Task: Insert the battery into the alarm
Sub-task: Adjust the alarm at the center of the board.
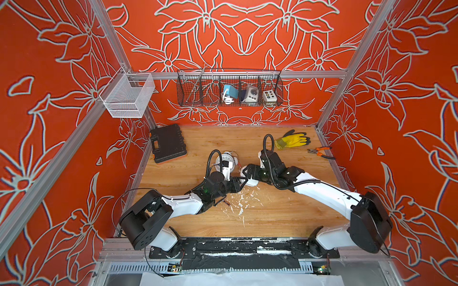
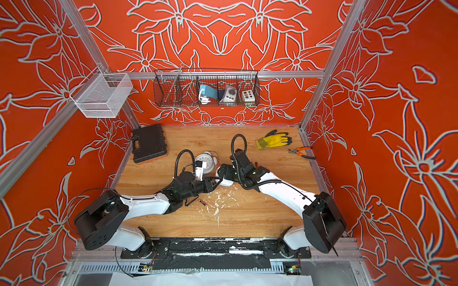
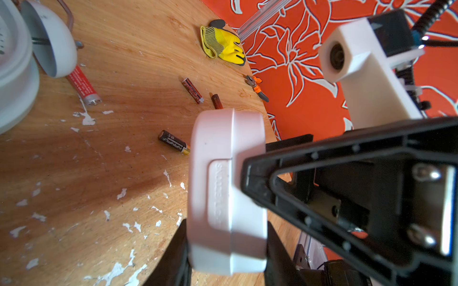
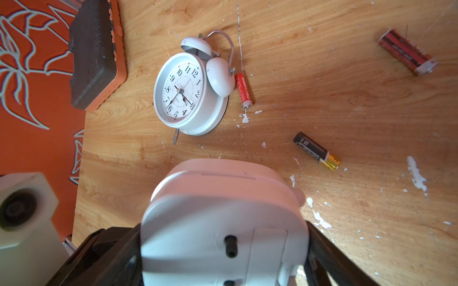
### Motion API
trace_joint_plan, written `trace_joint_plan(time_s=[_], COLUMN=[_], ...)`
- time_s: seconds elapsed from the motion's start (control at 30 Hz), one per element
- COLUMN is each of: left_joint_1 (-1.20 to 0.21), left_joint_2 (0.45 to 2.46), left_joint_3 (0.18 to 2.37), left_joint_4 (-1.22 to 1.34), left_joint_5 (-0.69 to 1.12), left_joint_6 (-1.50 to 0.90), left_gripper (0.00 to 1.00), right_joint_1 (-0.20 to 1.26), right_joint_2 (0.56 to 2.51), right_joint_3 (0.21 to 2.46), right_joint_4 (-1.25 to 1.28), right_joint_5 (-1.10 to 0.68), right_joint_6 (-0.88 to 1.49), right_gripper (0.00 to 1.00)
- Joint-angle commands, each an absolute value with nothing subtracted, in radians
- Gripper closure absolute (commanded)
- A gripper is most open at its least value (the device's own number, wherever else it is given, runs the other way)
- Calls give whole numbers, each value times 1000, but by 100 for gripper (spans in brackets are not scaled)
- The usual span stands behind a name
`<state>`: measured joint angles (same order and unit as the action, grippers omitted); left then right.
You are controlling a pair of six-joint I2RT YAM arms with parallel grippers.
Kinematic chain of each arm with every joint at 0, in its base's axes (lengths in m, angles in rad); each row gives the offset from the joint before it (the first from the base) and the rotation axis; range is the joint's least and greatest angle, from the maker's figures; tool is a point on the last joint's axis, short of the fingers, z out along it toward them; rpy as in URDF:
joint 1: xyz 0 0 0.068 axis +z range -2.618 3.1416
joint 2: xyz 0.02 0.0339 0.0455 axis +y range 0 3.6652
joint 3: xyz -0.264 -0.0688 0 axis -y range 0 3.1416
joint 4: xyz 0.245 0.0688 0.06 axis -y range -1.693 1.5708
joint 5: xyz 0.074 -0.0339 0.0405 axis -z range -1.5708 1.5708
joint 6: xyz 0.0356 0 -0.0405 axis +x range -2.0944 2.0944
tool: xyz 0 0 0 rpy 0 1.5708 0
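Note:
My right gripper is spanning the wide back of the alarm, so it should open, back away and grasp the alarm's thin edge [image 4: 298, 196] once my left gripper turns the alarm.
A white rounded alarm [image 4: 223, 198] hangs above the table's middle, its back with two black knobs and a battery cover facing the right wrist camera. My right gripper [image 4: 224, 235] is shut on two of its narrow sides. My left gripper [image 3: 226, 247] grips the same alarm [image 3: 218, 148] across its thin edge, both fingers against it. In both top views the two grippers meet at the alarm [image 1: 251, 183] [image 2: 224, 182]. A black-and-gold battery [image 4: 316, 151] [image 3: 174, 146] lies loose on the wood below. A red battery [image 4: 244, 90] lies beside a white twin-bell clock [image 4: 183, 94].
Two dark red batteries [image 3: 193, 90] [image 3: 216, 101] lie further off, and another battery [image 2: 202, 202] by the left arm. A black tool case [image 1: 168, 143] sits back left. Yellow glove [image 1: 292, 140] and pliers [image 1: 322, 152] lie back right. A wire basket [image 1: 230, 89] hangs on the back wall.

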<state>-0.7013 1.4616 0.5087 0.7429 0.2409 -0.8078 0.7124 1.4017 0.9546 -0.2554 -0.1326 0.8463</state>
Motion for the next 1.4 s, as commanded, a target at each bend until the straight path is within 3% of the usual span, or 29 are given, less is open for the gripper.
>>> trace_joint_plan(time_s=[0.0,0.37,0.6,0.73,0.97,1.37], left_joint_1=[-703,-697,-713,-757,-816,-871], left_joint_2=[1450,1357,1293,1258,1199,1208], left_joint_3=[520,557,618,584,474,460], left_joint_4=[730,516,321,390,651,775], left_joint_5=[244,71,-177,-222,-218,-135], left_joint_6=[-763,-498,-281,-94,264,581], left_gripper=[77,86,86,86,94,99], right_joint_1=[696,550,533,511,449,323], right_joint_2=[1344,1200,1216,1277,1323,1420], right_joint_3=[942,834,830,856,873,759], right_joint_4=[-239,-228,-206,-161,-79,295], right_joint_5=[-145,-244,-315,-458,-703,-1060], right_joint_6=[803,771,757,854,1089,1519], right_gripper=[3,1,3,4,2,8])
